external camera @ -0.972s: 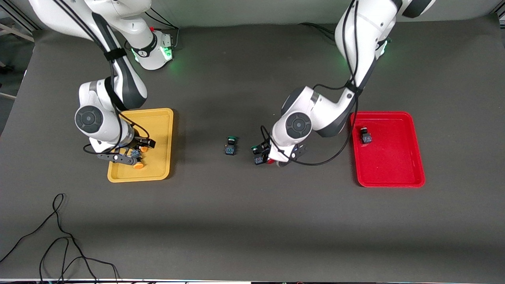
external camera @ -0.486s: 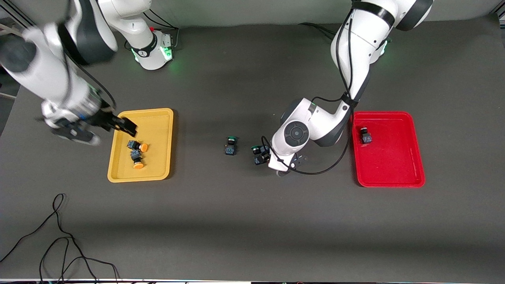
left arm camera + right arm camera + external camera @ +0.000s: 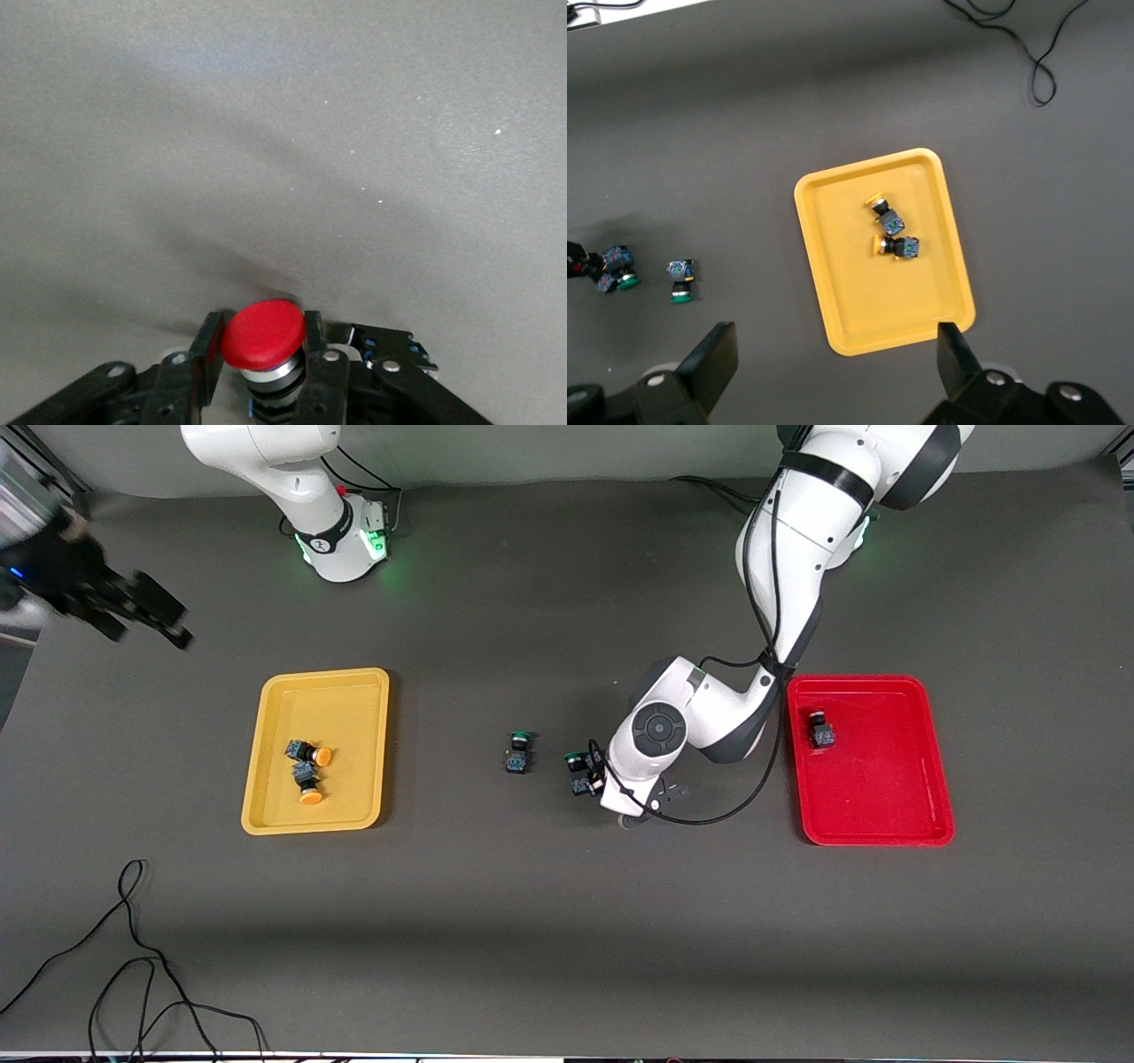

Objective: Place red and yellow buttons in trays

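Note:
The left gripper should release the red-capped button, now low at the table's middle, in the red tray's half (image 3: 902, 781) that is farthest from the yellow tray.
My left gripper (image 3: 262, 329) is shut on a red-capped button (image 3: 266, 320), low at the table's middle; in the front view the left gripper (image 3: 631, 811) sits under its wrist, which hides that button. Another button (image 3: 822, 732) lies in the red tray (image 3: 886, 815). Two yellow-capped buttons (image 3: 311, 755) (image 3: 307, 785) lie in the yellow tray (image 3: 354, 717). My right gripper (image 3: 142, 613) is open and empty, raised over the right arm's end of the table. The right wrist view shows its gripper (image 3: 837, 363) high above the yellow tray (image 3: 850, 310) and both yellow buttons (image 3: 884, 213) (image 3: 900, 247).
Two green-capped buttons lie on the mat: one (image 3: 519, 751) between the trays, one (image 3: 580, 771) close beside my left gripper. They also show in the right wrist view (image 3: 680, 280) (image 3: 616, 266). A black cable (image 3: 133, 957) lies near the front edge.
My right gripper left the yellow tray and rose toward the right arm's end of the table; both yellow buttons stay in the tray. My left wrist shifted slightly, hiding the red cap.

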`<action>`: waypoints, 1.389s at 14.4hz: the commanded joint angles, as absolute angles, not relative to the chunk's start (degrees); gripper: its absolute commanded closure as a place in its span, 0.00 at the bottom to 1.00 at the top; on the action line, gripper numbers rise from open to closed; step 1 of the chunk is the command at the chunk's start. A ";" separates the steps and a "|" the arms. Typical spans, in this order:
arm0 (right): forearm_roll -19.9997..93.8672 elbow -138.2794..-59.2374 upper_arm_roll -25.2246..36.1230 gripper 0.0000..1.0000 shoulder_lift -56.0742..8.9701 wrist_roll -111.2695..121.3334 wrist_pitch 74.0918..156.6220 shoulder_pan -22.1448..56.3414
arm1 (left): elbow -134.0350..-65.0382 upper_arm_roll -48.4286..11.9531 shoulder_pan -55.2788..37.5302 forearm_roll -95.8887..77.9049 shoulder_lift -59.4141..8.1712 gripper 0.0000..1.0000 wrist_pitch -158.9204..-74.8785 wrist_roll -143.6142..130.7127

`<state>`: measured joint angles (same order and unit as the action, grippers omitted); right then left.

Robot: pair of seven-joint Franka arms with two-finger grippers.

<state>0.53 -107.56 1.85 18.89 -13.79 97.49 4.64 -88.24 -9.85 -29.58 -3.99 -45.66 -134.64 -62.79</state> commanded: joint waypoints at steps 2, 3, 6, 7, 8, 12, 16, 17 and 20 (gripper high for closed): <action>1.93 -106.88 2.37 0.00 20.48 -8.27 94.14 3.60 | -85.00 -9.58 -28.57 -3.34 -43.25 1.00 -126.78 -63.38; 1.93 -106.70 2.37 0.00 20.13 -8.26 94.13 3.43 | -82.64 -9.67 -27.00 -3.17 -42.20 1.00 -120.73 -62.76; 1.32 -105.47 1.41 0.00 19.77 -8.17 93.61 3.51 | -81.12 -9.41 -21.47 -3.25 -37.29 1.00 -103.75 -46.04; 1.23 -105.56 1.32 0.00 19.95 -8.17 92.56 3.52 | -82.69 -9.32 -18.31 -3.16 -35.18 1.00 -100.67 -39.27; 1.40 -105.56 1.49 0.00 20.13 -8.17 92.37 3.52 | -84.36 -9.32 -14.98 -3.08 -33.59 1.00 -98.98 -32.59; 1.49 -105.47 1.93 0.00 20.22 -7.82 90.79 3.60 | -89.90 -2.40 -10.55 1.74 -31.46 1.00 -99.48 -12.97; 1.41 -105.29 1.85 0.00 19.43 -7.82 91.32 3.87 | -93.50 5.26 -10.46 5.70 -33.13 1.00 -105.54 3.56; 1.49 -105.64 1.85 0.00 19.68 -7.82 91.32 3.95 | -94.56 7.01 -10.46 5.71 -33.31 1.00 -107.47 6.65; 1.14 -105.29 1.50 0.00 19.16 -7.74 91.67 3.69 | -98.25 10.89 -10.37 5.80 -34.62 0.98 -114.93 14.83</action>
